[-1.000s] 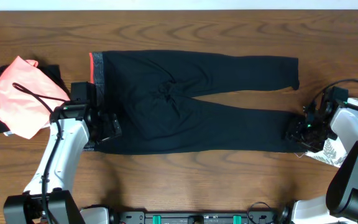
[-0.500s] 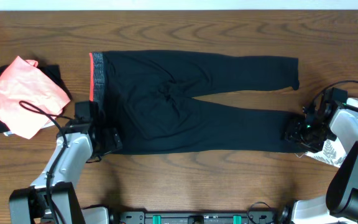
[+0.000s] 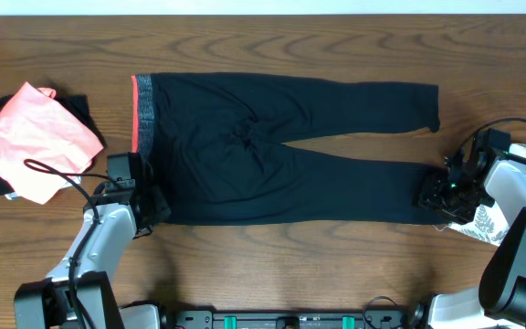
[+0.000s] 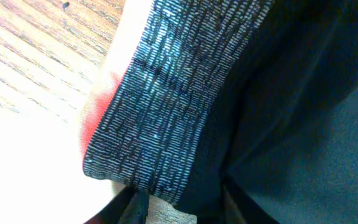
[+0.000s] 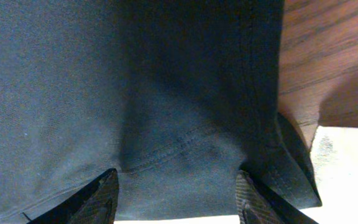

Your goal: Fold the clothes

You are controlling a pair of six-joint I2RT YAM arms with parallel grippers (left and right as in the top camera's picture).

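The grey waistband is pinched by my left gripper inward of its coral-red edge, so my left gripper should open, back away and grab the waistband's near corner [image 4: 99,163] beside that edge.
Black leggings [image 3: 281,155] lie flat across the wooden table, with the grey waistband [image 3: 144,114] and its coral-red edge at the left. My left gripper [image 3: 152,206] sits at the waistband's near corner. In the left wrist view the jaws [image 4: 182,208] are pinched on the grey waistband [image 4: 166,112]. My right gripper [image 3: 435,194] rests at the cuff of the near leg. In the right wrist view its fingers [image 5: 101,196] stand apart, with the dark cuff [image 5: 166,93] lying flat between them.
A coral-pink cloth [image 3: 35,142] lies on a dark garment [image 3: 82,111] at the far left. A white leaf-print cloth [image 3: 487,224] lies under the right arm at the right edge. A black cable [image 3: 53,169] loops by the left arm.
My left gripper came down to the waistband's near corner, and its jaws closed from wide open. The right arm has not moved.
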